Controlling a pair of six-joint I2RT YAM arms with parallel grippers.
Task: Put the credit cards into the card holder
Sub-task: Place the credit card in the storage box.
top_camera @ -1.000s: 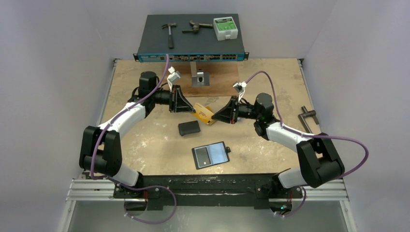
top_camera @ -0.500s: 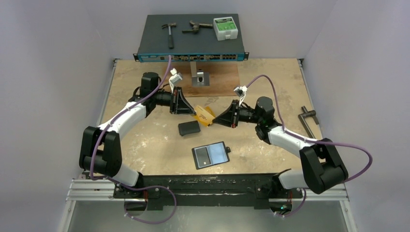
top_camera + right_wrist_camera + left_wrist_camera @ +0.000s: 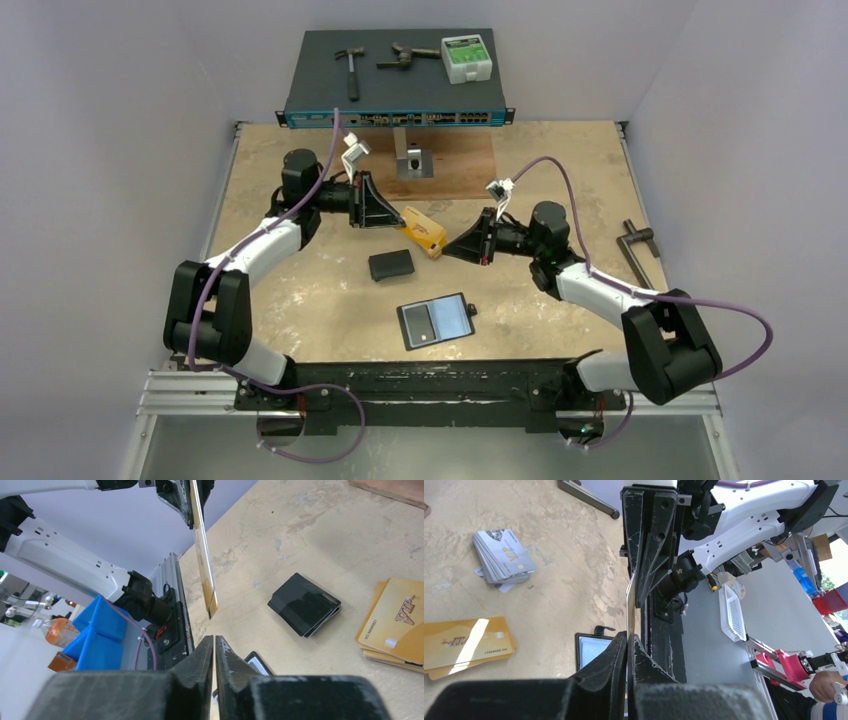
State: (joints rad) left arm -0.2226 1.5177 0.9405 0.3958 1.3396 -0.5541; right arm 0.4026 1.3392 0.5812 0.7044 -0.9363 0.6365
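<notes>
The robot's left gripper holds doubled-up gold cards, so its right gripper should open, pinch at their loose end point(image 3: 212, 606) and work the extra card free over the pile.
My left gripper point(image 3: 397, 218) point(image 3: 629, 636) is shut on a gold-orange credit card point(image 3: 202, 555), held tilted with its face up above the table; it shows edge-on point(image 3: 628, 600) in the left wrist view. My right gripper point(image 3: 448, 247) point(image 3: 214, 639) faces it, shut on nothing, its tips just short of the card's free end. On the table lie a pile of gold cards point(image 3: 466, 645) point(image 3: 397, 622) and a pile of silver-grey cards point(image 3: 504, 555). The card holder point(image 3: 437, 320) point(image 3: 591, 647) lies open near the front edge, its snap tab on the right.
A pile of black cards point(image 3: 391, 265) point(image 3: 304, 604) lies left of centre. At the back stands a network switch point(image 3: 395, 95) carrying a hammer point(image 3: 352, 65) and a green-white box point(image 3: 467, 57). A metal bracket point(image 3: 408, 160) sits on a wooden board. A metal tool point(image 3: 635, 245) lies at the right edge.
The right gripper has come off the gold card's end, shut empty and drawn back a little to the right. The left gripper has raised the card slightly toward the back.
</notes>
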